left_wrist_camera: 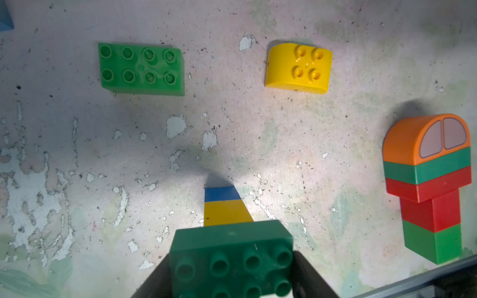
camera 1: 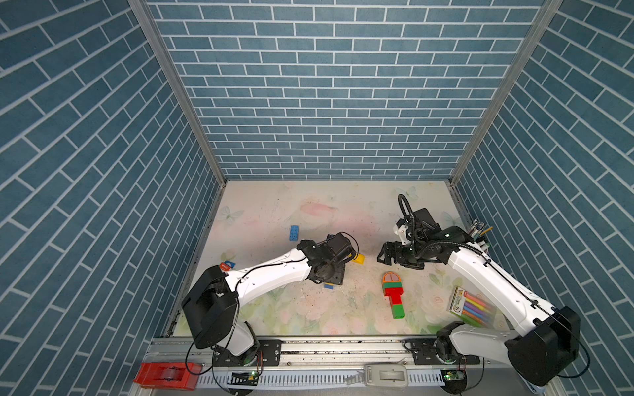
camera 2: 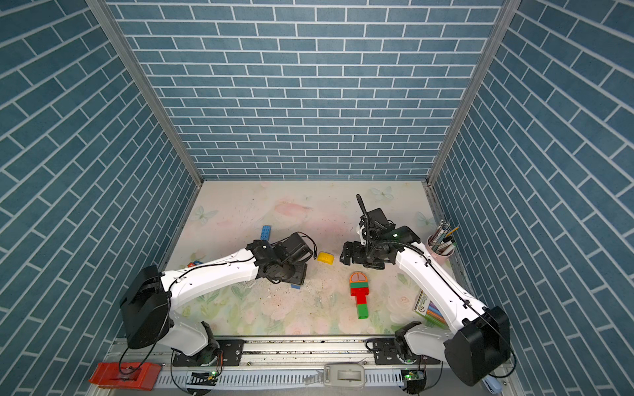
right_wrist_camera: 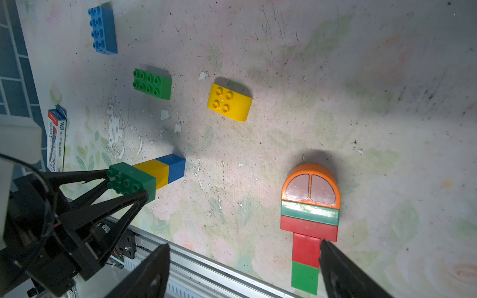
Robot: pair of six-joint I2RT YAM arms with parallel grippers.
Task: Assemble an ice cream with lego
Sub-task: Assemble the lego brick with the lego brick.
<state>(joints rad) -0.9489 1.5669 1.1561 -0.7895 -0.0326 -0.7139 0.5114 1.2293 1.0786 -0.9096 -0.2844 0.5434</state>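
Next, my left gripper puts the green top brick's stack upright on the table (camera 1: 324,291) (left_wrist_camera: 215,217) beside the assembled ice cream. It will let go of it there.
An assembled lego ice cream (camera 1: 392,295) (camera 2: 359,295) lies flat on the table: orange dome, green and red bricks, then a red and green stem (right_wrist_camera: 307,247). My left gripper (left_wrist_camera: 232,260) is shut on a dark green brick (right_wrist_camera: 134,182) that tops a yellow and blue stack (left_wrist_camera: 224,203) pointing down at the table. My right gripper (right_wrist_camera: 242,260) hangs open and holds nothing, one finger (right_wrist_camera: 333,258) beside the stem. Loose on the table are a yellow round-topped piece (camera 1: 359,259) (left_wrist_camera: 298,68), a green brick (left_wrist_camera: 142,69) (right_wrist_camera: 152,83) and a blue oblong brick (camera 1: 294,234) (right_wrist_camera: 102,29).
A pack of coloured markers (camera 1: 473,307) lies under the right arm. A pink cup of pens (camera 2: 441,248) stands by the right wall, and a small box (right_wrist_camera: 56,139) by the left wall. A red tape dispenser (camera 1: 168,375) and a metal rail (camera 1: 343,346) line the front.
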